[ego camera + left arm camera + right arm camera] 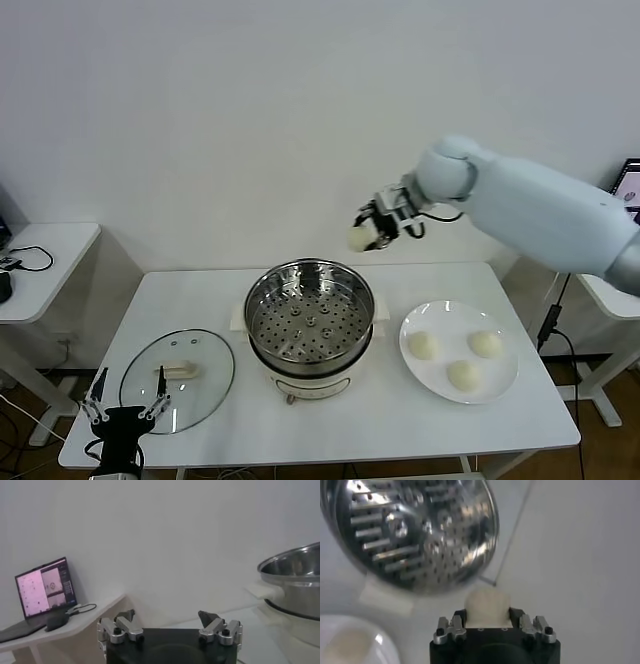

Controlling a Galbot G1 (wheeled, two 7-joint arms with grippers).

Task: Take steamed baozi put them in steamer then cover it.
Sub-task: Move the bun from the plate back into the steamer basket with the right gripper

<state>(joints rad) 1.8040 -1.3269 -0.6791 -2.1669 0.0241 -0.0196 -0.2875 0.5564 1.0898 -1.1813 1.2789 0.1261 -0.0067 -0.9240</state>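
Observation:
Next, I release the pale baozi from my right gripper onto the bottom with holes, by the steamer's far side [305, 288] [462, 541].
My right gripper [366, 232] is shut on one pale baozi [359, 238] and holds it in the air above the far right rim of the steamer [309, 316]. In the right wrist view the baozi [487, 608] sits between the jaws with the steamer's perforated bottom [415, 530] below. The steamer is empty. Three baozi [423, 345] [485, 343] [462, 374] lie on the white plate [500, 385]. The glass cover [177, 380] lies flat on the table left of the steamer. My left gripper [124, 404] is open and empty at the table's front left corner.
The white table [350, 440] ends just to the left of my left gripper. A side table [40, 262] with cables stands to the left; in the left wrist view a laptop [44, 589] stands on the same side table. The steamer's rim [295, 567] shows there too.

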